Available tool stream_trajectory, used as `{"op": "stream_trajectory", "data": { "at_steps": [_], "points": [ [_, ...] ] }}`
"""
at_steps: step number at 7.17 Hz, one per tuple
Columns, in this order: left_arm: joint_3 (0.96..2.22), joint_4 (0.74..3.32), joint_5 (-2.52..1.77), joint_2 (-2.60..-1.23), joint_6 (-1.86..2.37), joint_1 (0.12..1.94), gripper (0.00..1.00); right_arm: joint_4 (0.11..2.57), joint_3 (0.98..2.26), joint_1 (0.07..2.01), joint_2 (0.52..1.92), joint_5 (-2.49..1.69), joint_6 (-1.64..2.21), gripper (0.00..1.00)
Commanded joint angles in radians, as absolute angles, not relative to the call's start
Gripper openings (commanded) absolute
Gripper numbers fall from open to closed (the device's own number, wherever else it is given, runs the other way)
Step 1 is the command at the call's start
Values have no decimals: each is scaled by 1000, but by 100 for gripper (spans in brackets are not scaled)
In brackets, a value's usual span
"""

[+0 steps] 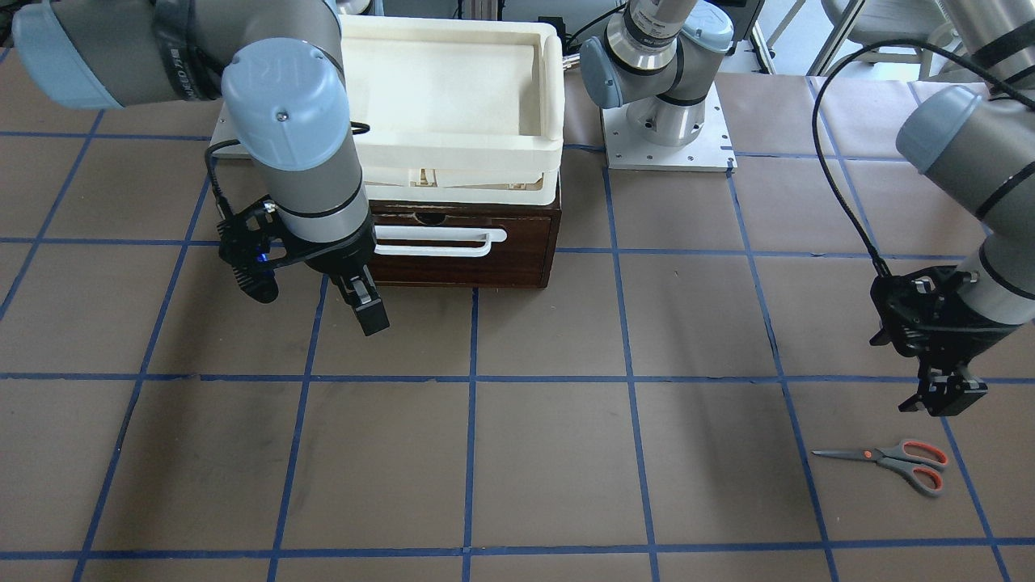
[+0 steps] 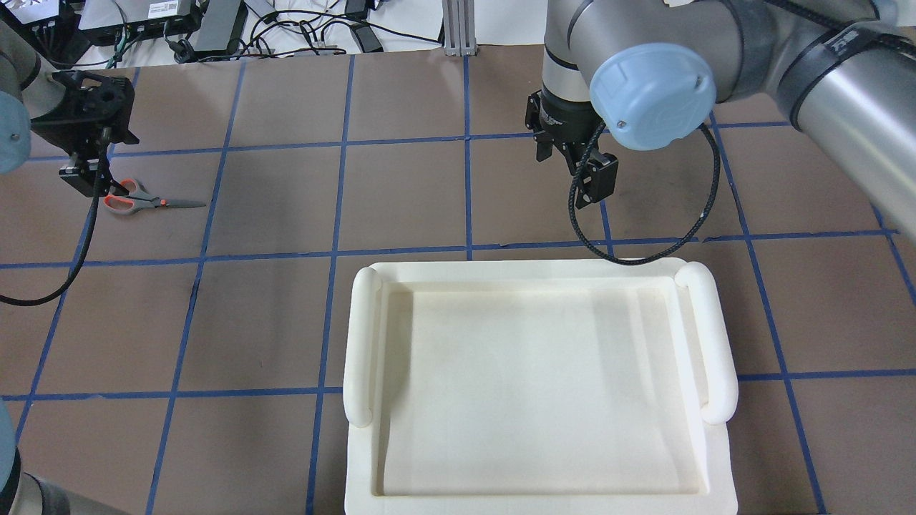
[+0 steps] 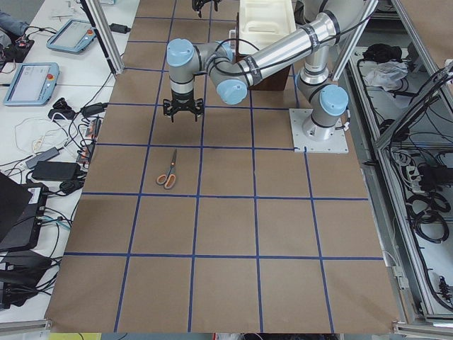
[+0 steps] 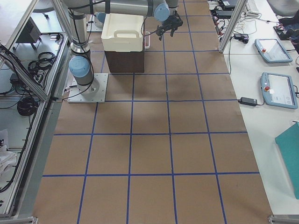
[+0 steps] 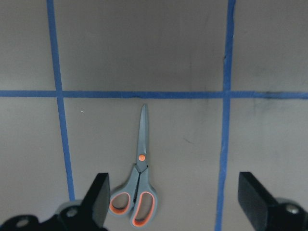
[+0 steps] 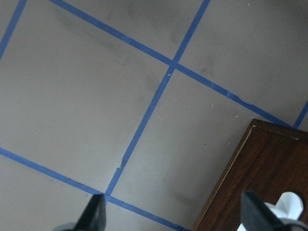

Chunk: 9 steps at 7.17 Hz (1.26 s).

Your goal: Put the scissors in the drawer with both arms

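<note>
Both handles (image 1: 884, 457) (image 5: 140, 174) of the scissors will be held across by my left gripper, which will close just behind the orange screw and ahead of the handle loops.
The scissors (image 1: 889, 461) lie flat on the brown table, blades closed; they also show in the overhead view (image 2: 139, 202) and the left wrist view (image 5: 139, 178). My left gripper (image 1: 942, 396) hangs open above the table close to their handles, holding nothing; its fingers (image 5: 98, 202) stand wide apart. The dark brown drawer (image 1: 469, 267) is shut, with its white bar handle (image 1: 441, 241) across the front. My right gripper (image 1: 364, 307) is open and empty, in the air just in front of the drawer, beside one end of the handle. The right wrist view shows the drawer's corner (image 6: 260, 178).
A white foam tray (image 2: 361, 336) sits on top of the drawer cabinet. The right arm's base plate (image 1: 667, 137) stands beside the cabinet. Blue tape lines grid the brown table. Cables and tablets lie off the table's edges.
</note>
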<state>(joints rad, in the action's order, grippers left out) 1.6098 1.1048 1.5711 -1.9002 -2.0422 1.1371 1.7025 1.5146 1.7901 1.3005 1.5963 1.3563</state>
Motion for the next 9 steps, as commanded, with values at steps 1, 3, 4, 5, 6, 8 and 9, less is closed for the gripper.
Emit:
{"op": "stream_trajectory", "data": {
  "at_steps": [1,3,4,5,6,8,9],
  "points": [
    [1595,1057,1592,-2017,-2234,1077,94,1684,1509,1822,1246,1585,1546,100],
    [1510,1020,1591,-2106,-2380,1059,94,1646,1508,1829,1214,1507,1659,100],
    [1487,1019,1591,-2152,-2391,1049,94,1644,1509,1830,1206,1488,1673,100],
    [1485,1019,1579,-2184,-2384,1049,94,1635,1509,1838,1192,1467,1722,100],
    [1485,1019,1569,-2213,-2361,1049,94,1632,1509,1853,1181,1448,1758,100],
    [1483,1017,1569,-2226,-2318,1049,94,1602,1508,1856,1178,1448,1804,100],
    [1483,999,1569,-2226,-2316,1051,89,1573,1506,1856,1180,1448,1807,100]
  ]
}}
